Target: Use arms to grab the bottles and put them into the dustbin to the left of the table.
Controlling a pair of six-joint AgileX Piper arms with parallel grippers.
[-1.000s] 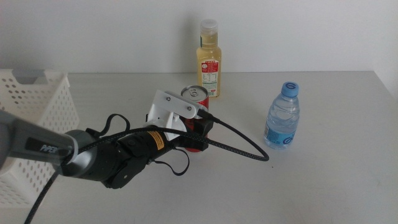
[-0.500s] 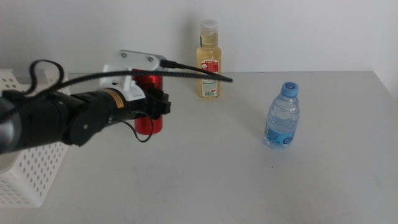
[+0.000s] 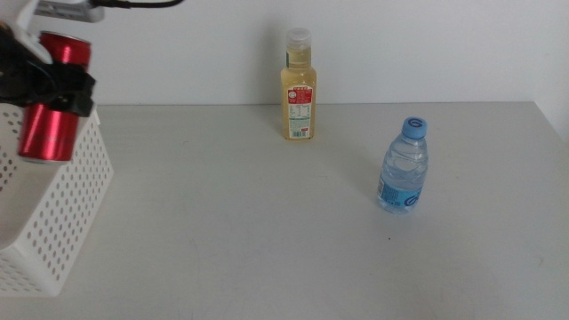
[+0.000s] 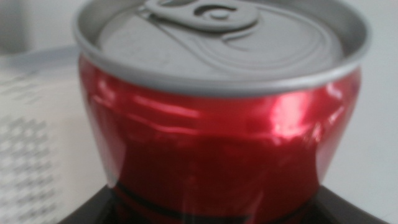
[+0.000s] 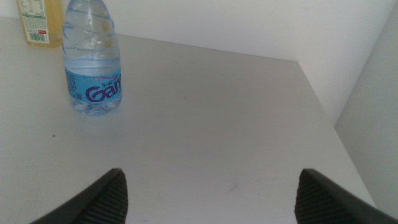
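Observation:
The red can will rest on the bottom of the white perforated basket [image 3: 30,190], between its sides, after my left gripper releases it.
My left gripper [image 3: 55,92] is shut on a slim red can [image 3: 52,111], holding it upright in the air above the white perforated basket [image 3: 62,222] at the far left. In the left wrist view the red can [image 4: 217,118] fills the picture, with the dark jaws at its base. A tall yellow-juice bottle [image 3: 299,84] with a white cap stands at the back of the table [image 3: 267,231]. At the right stands a short clear water bottle [image 3: 404,166] with a blue cap. My right gripper [image 5: 208,193] is open near the table's right end, well back from the water bottle [image 5: 92,59].
The table's right edge [image 5: 323,112] runs close to my right gripper. A white wall rises behind the table. Only the juice bottle's lower part [image 5: 43,22] shows in the right wrist view.
The left arm has carried the red can up and to the left, from over the table to above the basket. Both bottles have stayed put.

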